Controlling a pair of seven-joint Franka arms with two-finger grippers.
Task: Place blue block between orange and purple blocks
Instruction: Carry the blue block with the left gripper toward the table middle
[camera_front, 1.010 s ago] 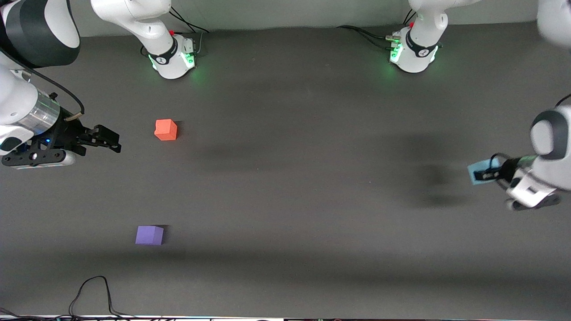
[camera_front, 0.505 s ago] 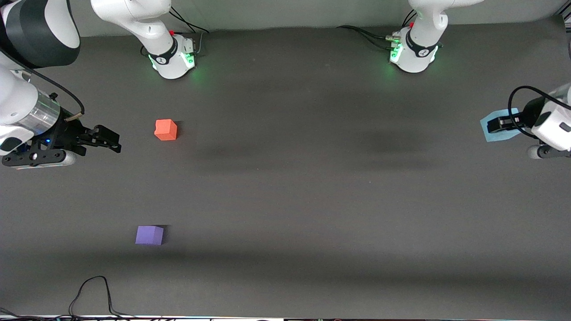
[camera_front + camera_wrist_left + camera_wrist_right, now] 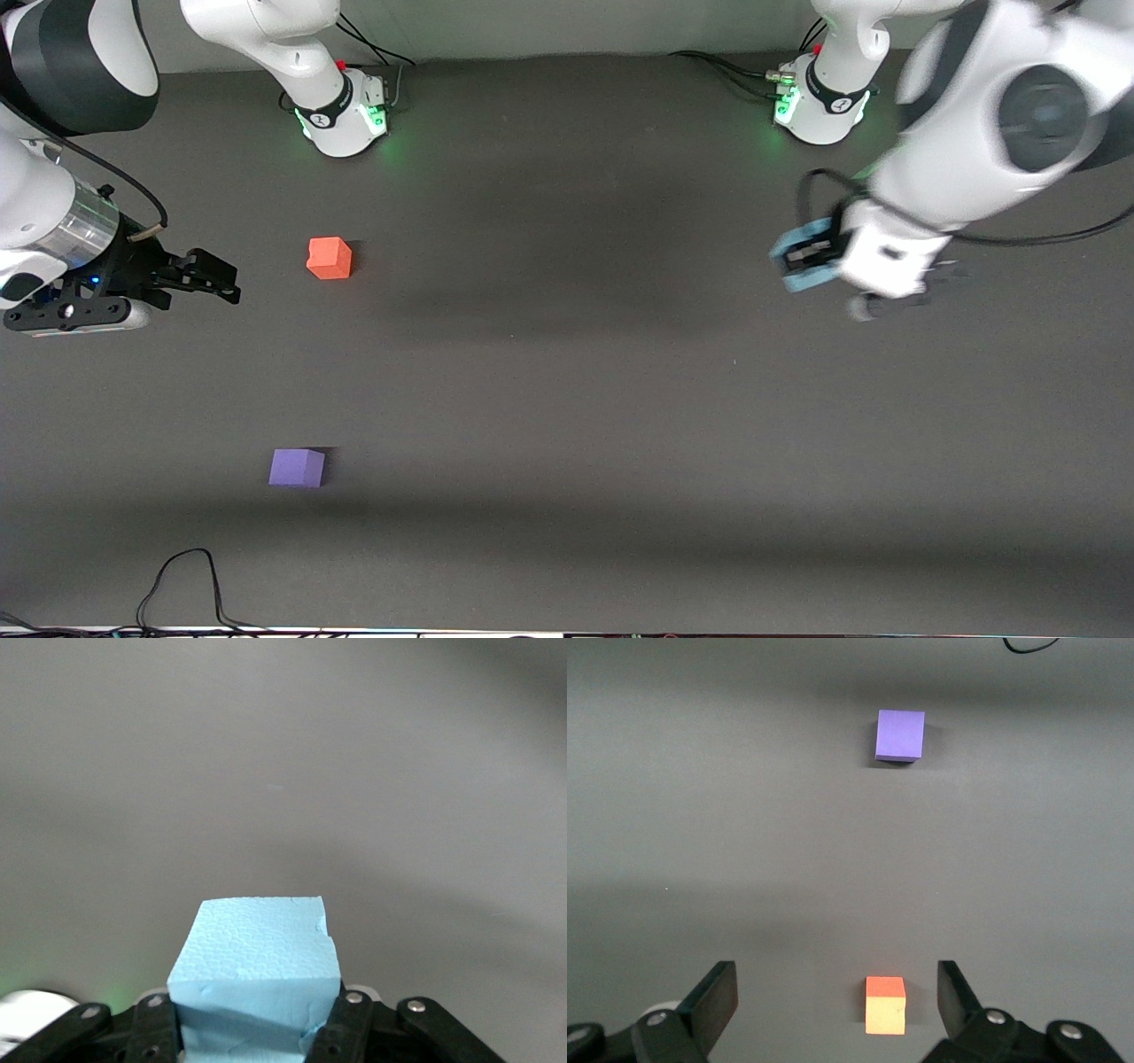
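Next, I set the blue block, still held in the air over the table, down with my left gripper on the bare middle of the table (image 3: 542, 341), well away from the orange block.
My left gripper (image 3: 802, 258) is shut on the light blue block (image 3: 808, 256) and holds it in the air over the table toward the left arm's end. In the left wrist view the blue block (image 3: 257, 970) sits between the black fingers (image 3: 350, 1032). The orange block (image 3: 330, 258) lies toward the right arm's end. The purple block (image 3: 297, 467) lies nearer the front camera than the orange one. My right gripper (image 3: 217, 276) is open and empty, beside the orange block; the right wrist view shows the orange block (image 3: 885, 1005) and the purple block (image 3: 900, 734).
A black cable (image 3: 182, 580) loops on the table's front edge near the purple block. The two arm bases (image 3: 345, 111) stand along the table's back edge.
My left gripper has carried the blue block from the table's end toward the middle, first away from the front camera, then across. The right arm has not moved.
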